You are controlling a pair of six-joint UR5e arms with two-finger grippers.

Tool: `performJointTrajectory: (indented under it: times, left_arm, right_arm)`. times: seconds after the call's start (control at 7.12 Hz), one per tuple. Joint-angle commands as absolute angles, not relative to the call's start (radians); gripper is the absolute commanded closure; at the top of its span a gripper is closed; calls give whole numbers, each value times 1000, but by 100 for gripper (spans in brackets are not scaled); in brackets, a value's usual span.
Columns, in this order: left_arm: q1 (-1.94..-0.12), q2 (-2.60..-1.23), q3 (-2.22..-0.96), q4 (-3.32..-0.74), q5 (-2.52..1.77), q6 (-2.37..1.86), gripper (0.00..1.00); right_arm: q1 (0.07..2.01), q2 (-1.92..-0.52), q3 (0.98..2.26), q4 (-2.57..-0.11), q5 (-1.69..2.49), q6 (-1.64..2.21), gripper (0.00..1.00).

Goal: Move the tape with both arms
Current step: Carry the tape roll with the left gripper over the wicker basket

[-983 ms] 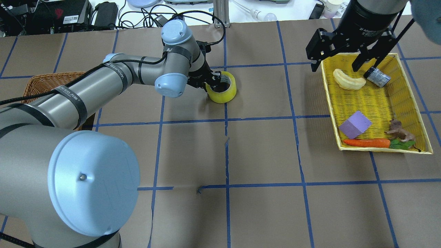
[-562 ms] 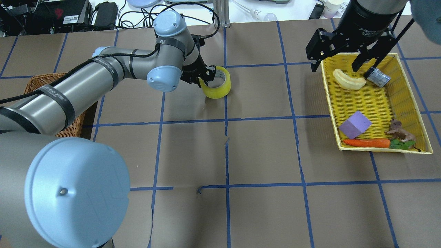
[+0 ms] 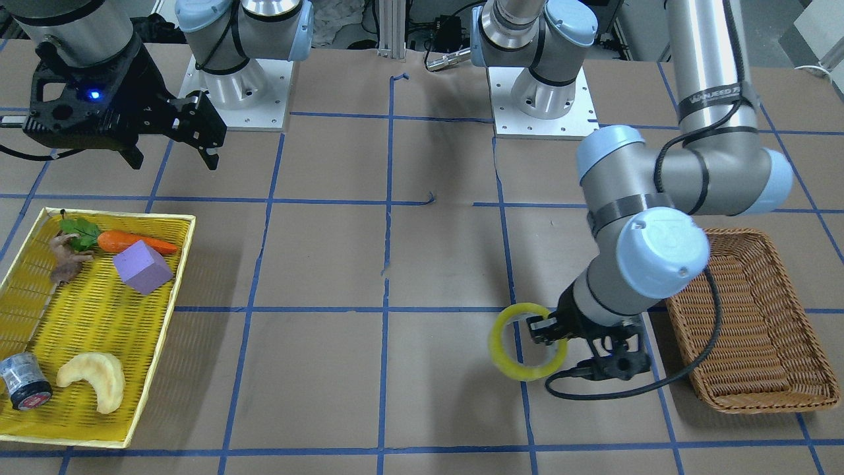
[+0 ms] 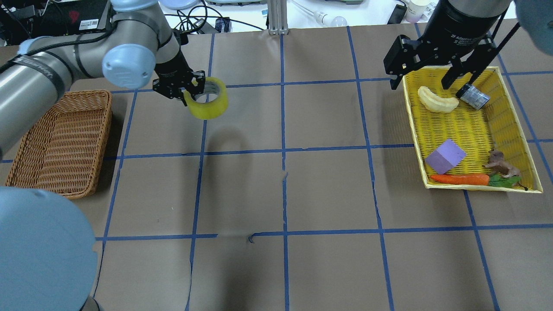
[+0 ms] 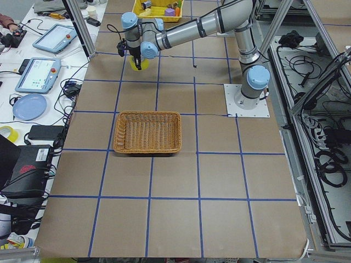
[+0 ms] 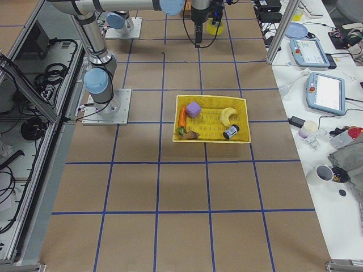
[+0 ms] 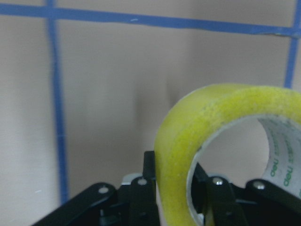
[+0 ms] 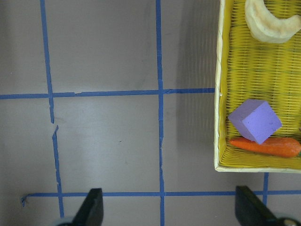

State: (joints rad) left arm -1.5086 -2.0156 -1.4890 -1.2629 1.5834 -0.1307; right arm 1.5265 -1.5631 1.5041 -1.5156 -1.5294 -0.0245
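My left gripper has the yellow-green tape roll. It will let the roll go inside the wicker basket (image 3: 728,305), near its side facing the yellow tray.
The yellow-green tape roll (image 4: 208,99) hangs in the air, held by its rim in my left gripper (image 4: 190,88), which is shut on it. It also shows in the front view (image 3: 524,343) and close up in the left wrist view (image 7: 221,146), with a finger on each side of its wall. The roll is above the table, right of the brown wicker basket (image 4: 56,142). My right gripper (image 4: 432,73) is open and empty, raised over bare table beside the yellow tray (image 4: 510,129). Its fingertips (image 8: 94,207) show wide apart in the right wrist view.
The yellow tray holds a purple cube (image 4: 445,156), a carrot (image 4: 460,179), a banana-shaped piece (image 4: 437,100), a small silver-black cylinder (image 4: 473,96) and a brown toy figure (image 4: 501,164). The wicker basket (image 3: 752,316) holds nothing. Blue tape lines grid the brown table.
My left arm has carried the tape leftward, from near the table's middle line toward the wicker basket. The right arm has not moved.
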Motion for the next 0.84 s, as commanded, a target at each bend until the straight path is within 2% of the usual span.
performJointTrajectory:
  times: [0.0, 0.42, 0.7]
  left_arm:
    - [-1343, -1938, -1555, -1318, 1681, -41, 100]
    - [-977, -1917, -1617, -1251, 1675, 410, 100]
    - [-896, -1954, -1637, -1117, 1674, 523, 100]
  right_arm:
    - [1528, -1563, 1505, -1516, -1529, -25, 0]
    - [1526, -1563, 1505, -1516, -1529, -25, 0]
    - [1526, -1565, 1505, -1516, -1529, -25, 0]
